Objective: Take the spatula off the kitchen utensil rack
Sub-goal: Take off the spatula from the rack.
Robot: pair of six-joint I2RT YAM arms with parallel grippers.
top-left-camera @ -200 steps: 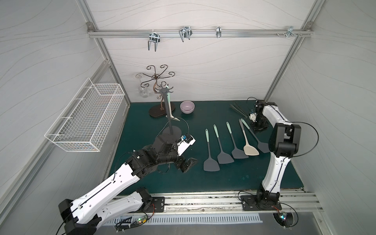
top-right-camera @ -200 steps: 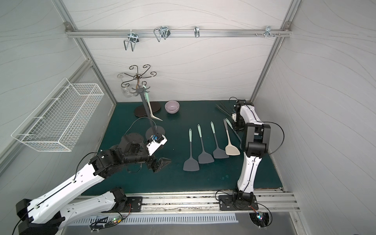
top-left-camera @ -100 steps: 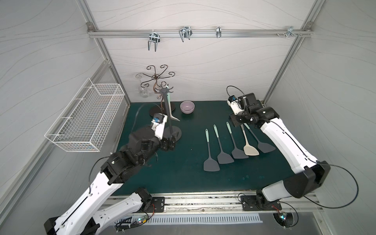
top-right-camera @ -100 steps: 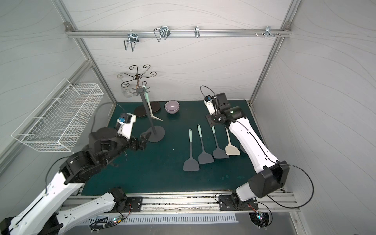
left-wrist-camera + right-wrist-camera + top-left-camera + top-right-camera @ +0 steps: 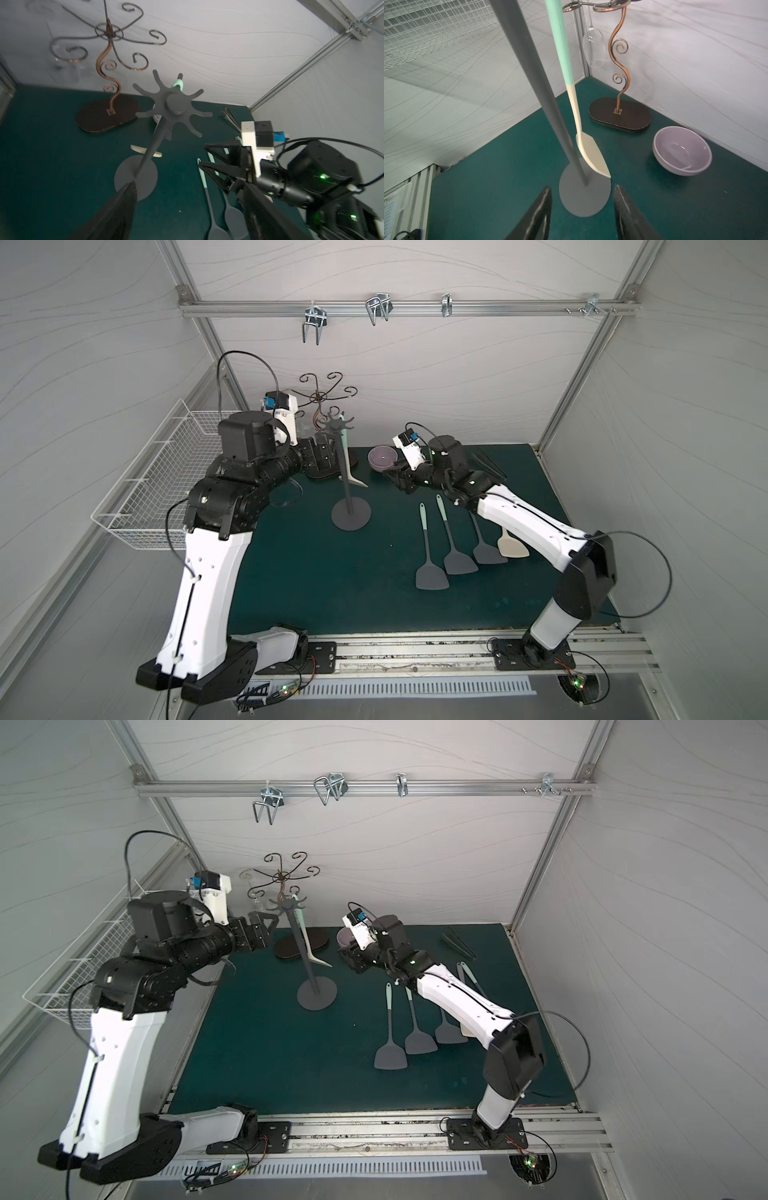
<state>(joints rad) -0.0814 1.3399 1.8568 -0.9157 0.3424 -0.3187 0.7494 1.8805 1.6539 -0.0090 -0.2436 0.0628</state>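
Observation:
My right gripper should grip the spatula's cream neck (image 5: pixel 347 457) (image 5: pixel 571 92), just under the mint handle, beside the rack's pole.
The kitchen utensil rack (image 5: pixel 351 516) is a dark grey stand with a thin pole and a peg hub (image 5: pixel 176 102) on top. The spatula (image 5: pixel 591 155), with a mint handle and cream blade, hangs from a peg beside the pole, its blade just above the round base. My left gripper (image 5: pixel 262 923) is open at hub height, just left of the rack and holding nothing. The right gripper (image 5: pixel 395 479) is open low on the rack's other side, pointing at the base (image 5: pixel 583 197) and blade. In the left wrist view the open left gripper (image 5: pixel 189 184) frames the pole.
A bronze scrolled stand (image 5: pixel 320 406) with a hanging wine glass (image 5: pixel 592 47) is behind the rack. A purple bowl (image 5: pixel 382 458) sits by the right gripper. Several spatulas (image 5: pixel 432 547) lie on the green mat, black tongs (image 5: pixel 457 944) at the back right. A white wire basket (image 5: pixel 158 472) hangs on the left wall.
The left arm lifted from the mat's front and swung up beside the rack's top. The right arm came from the back right corner over to the rack's right side.

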